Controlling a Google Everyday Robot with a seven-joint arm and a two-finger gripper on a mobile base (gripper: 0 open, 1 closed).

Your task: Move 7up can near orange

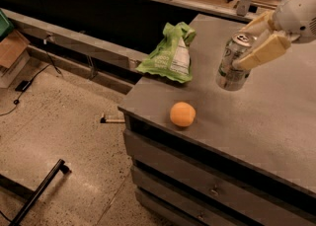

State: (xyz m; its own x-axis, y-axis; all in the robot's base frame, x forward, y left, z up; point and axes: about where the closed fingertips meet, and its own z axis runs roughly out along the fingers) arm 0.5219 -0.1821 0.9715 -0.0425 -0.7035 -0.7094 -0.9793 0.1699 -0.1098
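My gripper has the 7up can, now tilted just above the counter. Next, I set it down on the grey counter (206,104) close beside the orange, on its inner side.
The 7up can (232,64), silver-grey with a pull-tab top, is held tilted just above the grey counter (276,121), toward its back right. My gripper (252,40) comes in from the upper right, and its cream fingers (261,52) are shut on the can's upper part. The orange (182,114) sits near the counter's front left edge, to the lower left of the can and apart from it.
A green chip bag (170,55) lies at the counter's left edge, behind the orange and left of the can. Drawer fronts (197,180) run below the counter. The floor on the left holds a black bar (39,190) and cables.
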